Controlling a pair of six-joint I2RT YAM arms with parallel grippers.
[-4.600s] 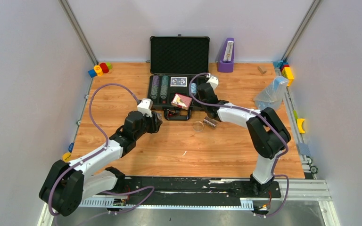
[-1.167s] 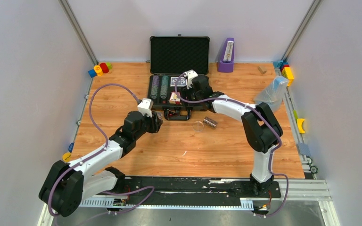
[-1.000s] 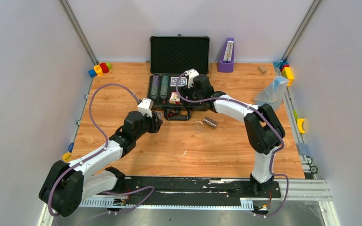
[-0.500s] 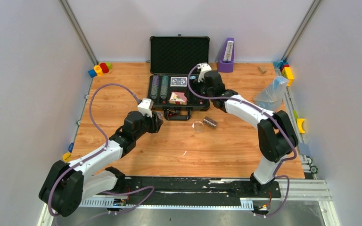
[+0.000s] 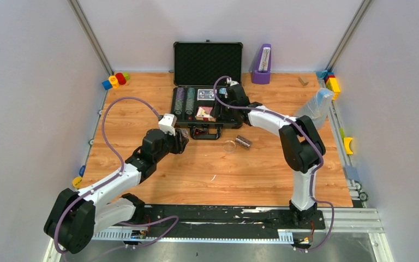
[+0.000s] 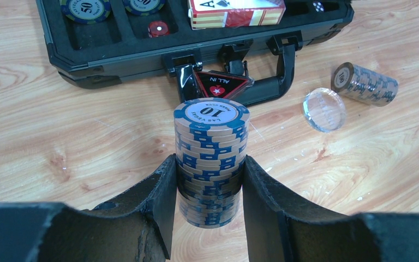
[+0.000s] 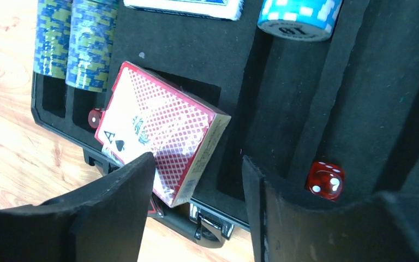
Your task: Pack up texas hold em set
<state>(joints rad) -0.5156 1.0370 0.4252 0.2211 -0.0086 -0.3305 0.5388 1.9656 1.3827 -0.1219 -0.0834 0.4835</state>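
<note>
Next, I let go of the blue-and-tan chip stack with my left gripper in the slot (image 5: 223,107) in front of the light blue stack.
The black briefcase (image 5: 208,64) lies open at the back of the table, foam lid up. Green-and-blue chip stacks (image 7: 71,41), a light blue stack (image 7: 297,16) and the blue deck (image 7: 183,6) sit in its slots. The red deck (image 7: 163,136) rests tilted, half over its slot. My right gripper (image 7: 199,164) hovers open just above the case's front edge, its left finger over the deck's corner. My left gripper (image 6: 210,185) is shut on an upright blue-and-tan chip stack (image 6: 211,158) in front of the handle. One chip roll (image 6: 366,83) lies on its side on the table.
A clear disc (image 6: 324,109) lies beside the fallen roll, and a triangular ALL IN marker (image 6: 218,86) sits by the handle. Red dice (image 7: 324,180) lie in the case. A purple metronome (image 5: 262,64), a clear plastic bag (image 5: 313,108) and coloured toys (image 5: 114,80) line the back and sides.
The right gripper drew back to the right from the red deck, leaving it tilted in the case, then swung back left over it. The left arm with its chip stack has not moved.
</note>
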